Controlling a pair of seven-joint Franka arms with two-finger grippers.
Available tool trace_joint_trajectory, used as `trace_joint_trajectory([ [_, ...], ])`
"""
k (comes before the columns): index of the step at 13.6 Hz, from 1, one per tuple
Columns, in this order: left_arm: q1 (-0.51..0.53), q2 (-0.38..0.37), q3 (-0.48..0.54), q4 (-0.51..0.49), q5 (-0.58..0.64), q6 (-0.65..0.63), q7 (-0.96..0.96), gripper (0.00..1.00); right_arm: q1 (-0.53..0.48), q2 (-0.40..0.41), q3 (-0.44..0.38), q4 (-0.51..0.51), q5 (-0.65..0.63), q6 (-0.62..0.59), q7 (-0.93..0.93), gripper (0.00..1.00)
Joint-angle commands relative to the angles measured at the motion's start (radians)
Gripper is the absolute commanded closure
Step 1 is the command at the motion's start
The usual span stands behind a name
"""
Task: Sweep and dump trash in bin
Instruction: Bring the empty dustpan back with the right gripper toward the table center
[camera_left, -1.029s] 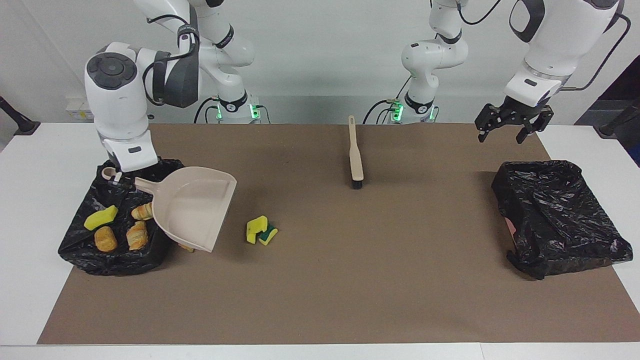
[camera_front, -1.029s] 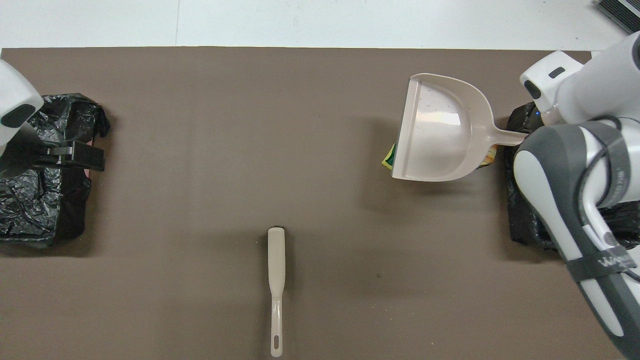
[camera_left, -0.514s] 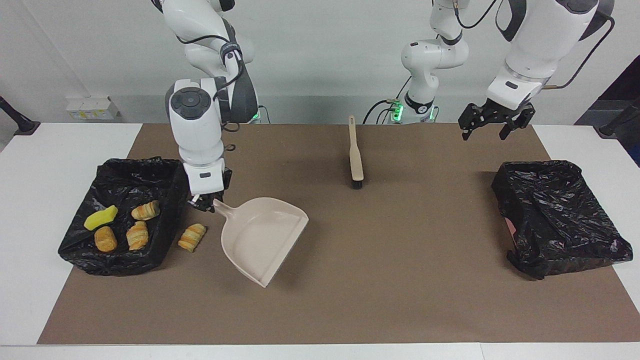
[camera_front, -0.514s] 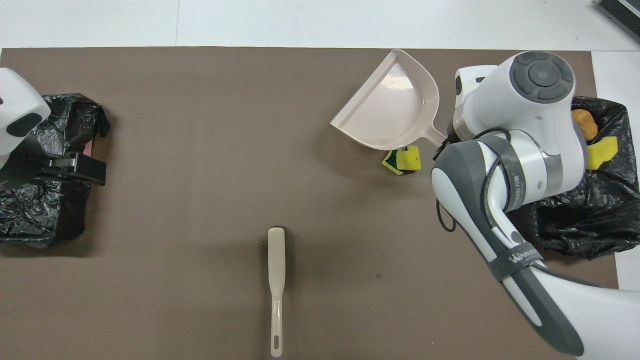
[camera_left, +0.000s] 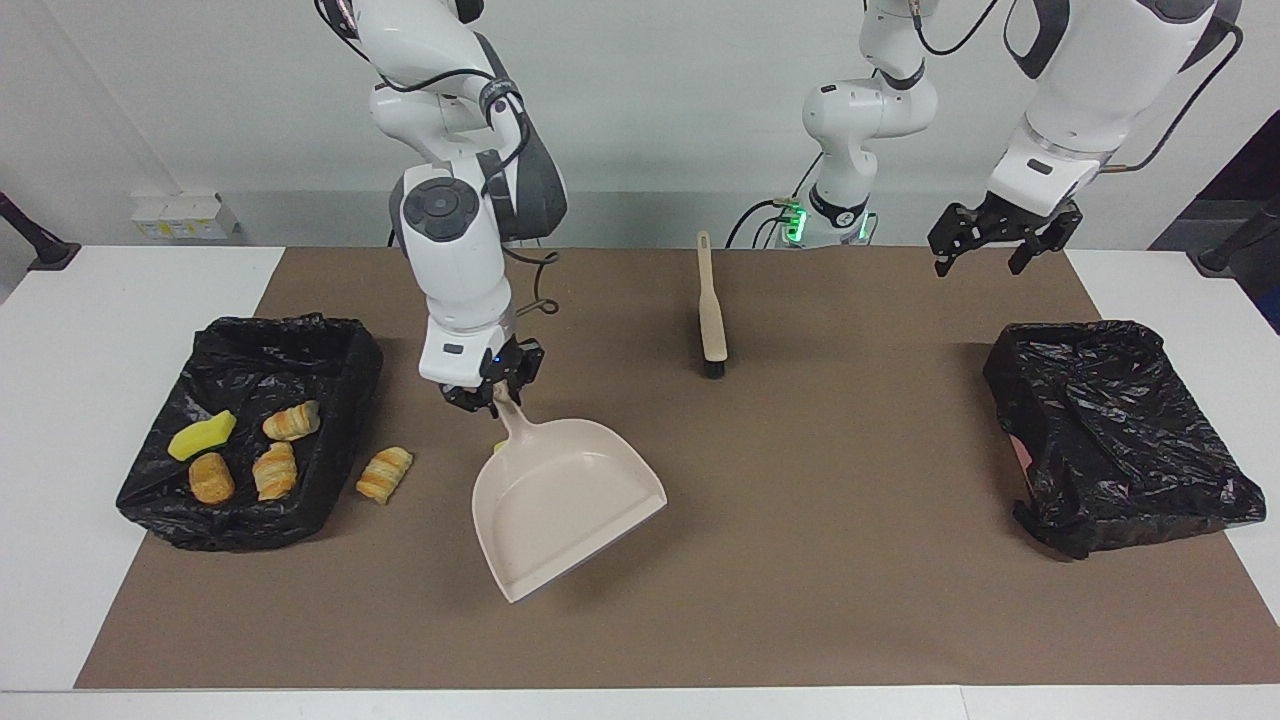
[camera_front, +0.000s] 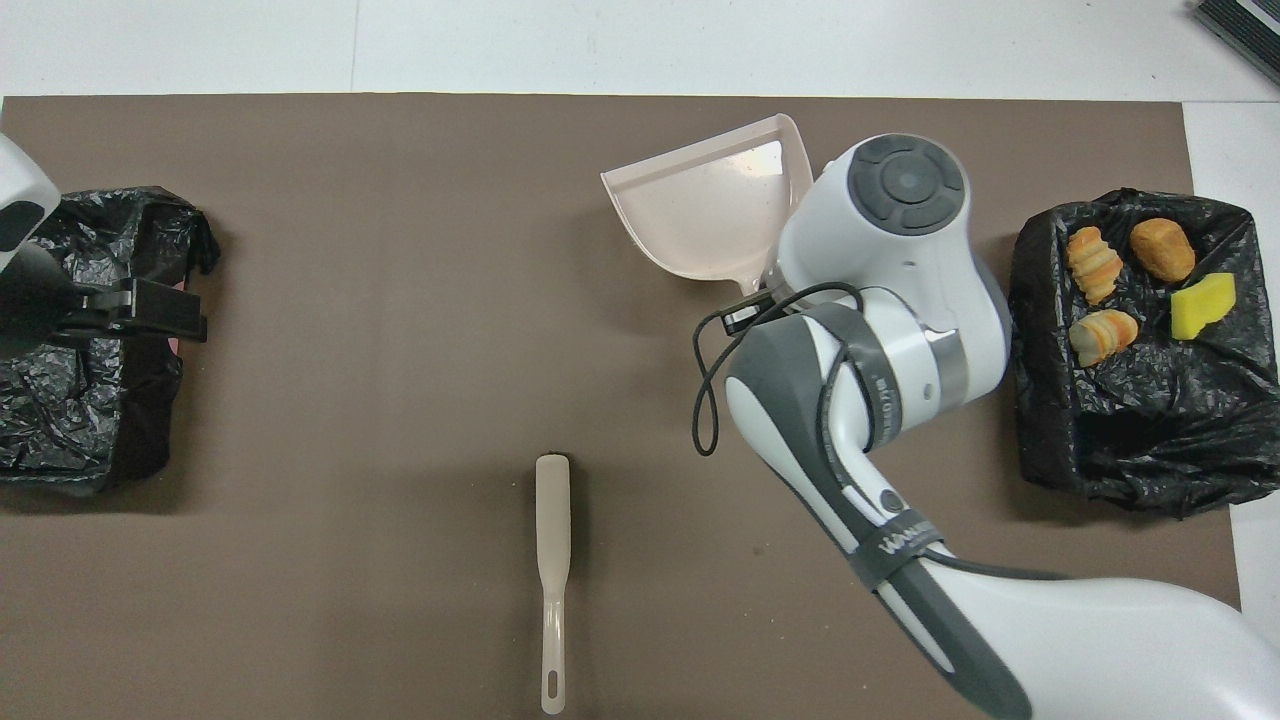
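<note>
Next, I let go of the beige dustpan, now tilted low over the mat, with my right gripper on the far side of the mat, straight (camera_front: 607, 228) beyond the beige brush.
My right gripper (camera_left: 490, 393) is shut on the handle of the beige dustpan (camera_left: 565, 510), which is tilted low over the mat with its open mouth away from the robots; it also shows in the overhead view (camera_front: 710, 205). The yellow-and-green sponges are almost wholly hidden by the pan and gripper. One croissant (camera_left: 384, 473) lies on the mat beside the black-lined bin (camera_left: 340, 345). In that bin lie a yellow sponge chunk (camera_left: 200, 435), two croissants (camera_left: 291, 421) and a bread piece (camera_left: 211, 478). My left gripper (camera_left: 1003, 240) hangs open and empty high over the other black-lined bin, at its end of the table.
The beige brush (camera_left: 711, 310) lies on the mat in the middle, near the robots, bristles down. A second black-lined bin (camera_left: 1120, 430) stands at the left arm's end of the table. The brown mat (camera_left: 800, 560) covers most of the white table.
My right arm has swung the dustpan from over the bin toward the middle of the mat, turning it over the sponges. The croissant beside the bin has come into sight. The left gripper shifted slightly.
</note>
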Motion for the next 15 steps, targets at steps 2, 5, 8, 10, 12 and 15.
trace_joint_trajectory([
  [2, 0.008, -0.021, -0.005, -0.025, -0.017, 0.027, 0.009, 0.00, 0.080, 0.164, -0.001, 0.189, 0.029, -0.017, 0.258, 1.00],
  [5, 0.009, -0.024, -0.005, -0.022, -0.017, 0.008, 0.006, 0.00, 0.108, 0.218, 0.002, 0.221, 0.072, 0.029, 0.375, 1.00],
  [8, 0.012, -0.024, -0.003, -0.020, -0.017, 0.008, 0.004, 0.00, 0.146, 0.292, 0.010, 0.278, 0.072, 0.053, 0.427, 1.00],
  [10, 0.009, -0.024, -0.005, -0.020, -0.017, 0.010, 0.004, 0.00, 0.157, 0.310, 0.010, 0.283, 0.066, 0.084, 0.436, 1.00],
  [12, 0.011, -0.024, -0.005, -0.020, -0.015, 0.010, 0.004, 0.00, 0.157, 0.306, 0.009, 0.277, 0.054, 0.079, 0.427, 0.51],
  [15, 0.011, -0.024, -0.005, -0.020, -0.017, 0.010, 0.004, 0.00, 0.160, 0.265, 0.010, 0.266, -0.001, 0.067, 0.424, 0.00],
])
